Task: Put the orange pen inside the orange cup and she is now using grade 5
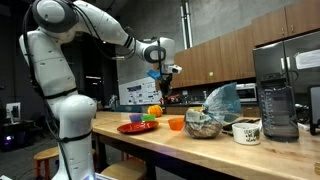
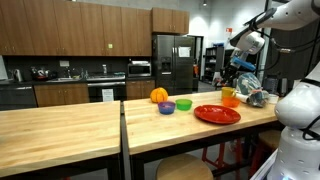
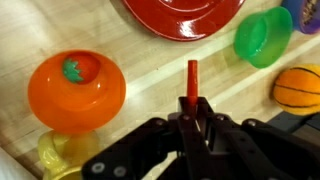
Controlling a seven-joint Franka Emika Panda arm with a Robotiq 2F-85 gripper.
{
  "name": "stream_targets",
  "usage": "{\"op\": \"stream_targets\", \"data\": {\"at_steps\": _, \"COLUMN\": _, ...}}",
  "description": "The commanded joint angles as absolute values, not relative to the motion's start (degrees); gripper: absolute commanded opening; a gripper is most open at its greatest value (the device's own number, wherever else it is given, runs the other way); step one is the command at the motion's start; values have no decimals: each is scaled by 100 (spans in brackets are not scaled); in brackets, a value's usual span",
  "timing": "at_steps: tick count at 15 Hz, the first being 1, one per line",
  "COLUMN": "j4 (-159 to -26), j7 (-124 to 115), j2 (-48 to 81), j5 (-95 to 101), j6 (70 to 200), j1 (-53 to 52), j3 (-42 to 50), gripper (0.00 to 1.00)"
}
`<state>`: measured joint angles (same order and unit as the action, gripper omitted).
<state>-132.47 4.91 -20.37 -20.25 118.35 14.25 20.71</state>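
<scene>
The robot's gripper should set the red pen down inside the yellow cup (image 3: 68, 152) next to the orange bowl with the strawberry.
The small orange bowl (image 3: 77, 92) stands on the wooden table, with a small red and green thing inside it. It also shows in both exterior views (image 1: 176, 123) (image 2: 230, 99). My gripper (image 3: 192, 108) is shut on the red pen (image 3: 192, 78), whose tip points away from the jaws. In the wrist view the pen is to the right of the orange bowl, not over it. In both exterior views the gripper (image 1: 163, 72) (image 2: 237, 65) hangs well above the table, near the orange bowl.
A red plate (image 3: 185, 18), a green bowl (image 3: 262, 35), a purple bowl (image 2: 167, 107) and a round orange thing with black lines (image 3: 300, 88) lie near the orange bowl. A plastic bag with a loaf of bread, a white printed mug (image 1: 246, 131) and a large dark water bottle (image 1: 275, 95) stand further along.
</scene>
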Motion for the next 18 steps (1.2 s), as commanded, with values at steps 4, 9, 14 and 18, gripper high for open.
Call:
{"op": "stream_targets", "data": {"at_steps": 4, "j4": -12597, "j7": -97, "j2": -1702, "j5": -3297, "j6": 11036, "j1": 1593, "j3": 2514, "gripper": 3}}
{"op": "stream_targets", "data": {"at_steps": 9, "j4": -12584, "j7": -568, "j2": -1363, "j5": -3935, "j6": 10744, "j1": 1793, "j3": 2606, "gripper": 3}}
{"op": "stream_targets", "data": {"at_steps": 14, "j4": -12639, "j7": -1038, "j2": -1242, "j5": -4469, "j6": 10588, "j1": 2143, "j3": 2698, "gripper": 3}}
{"op": "stream_targets", "data": {"at_steps": 18, "j4": -12687, "j7": -1345, "j2": -1296, "j5": -4746, "j6": 10417, "j1": 2428, "j3": 2797, "gripper": 3}}
